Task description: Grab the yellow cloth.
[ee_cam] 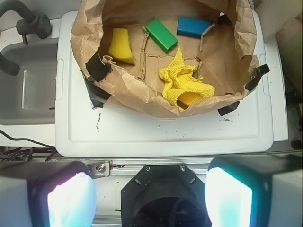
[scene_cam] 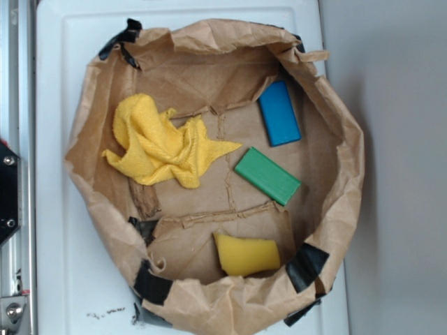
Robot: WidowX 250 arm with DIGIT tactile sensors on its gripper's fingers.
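Observation:
The robot's gripper will next move to the yellow cloth's bunched fold (scene_cam: 147, 149) (ee_cam: 183, 90), on the half opposite the cloth's pointed corner, and close there.
The yellow cloth (scene_cam: 164, 143) lies crumpled in the left part of a brown paper bag basin (scene_cam: 98, 105), one pointed corner reaching toward the middle. In the wrist view the yellow cloth (ee_cam: 182, 82) sits near the bag's front wall. My gripper (ee_cam: 149, 196) hangs well back from the bag, over the robot's base at the table's near edge. Its two pale fingers (ee_cam: 71, 201) stand wide apart with nothing between them. The exterior view does not show the gripper.
Inside the bag also lie a blue block (scene_cam: 279, 113), a green block (scene_cam: 267, 176) and a yellow sponge. The bag rests on a white tray (ee_cam: 165, 135). A sink (ee_cam: 28, 80) is at the left in the wrist view.

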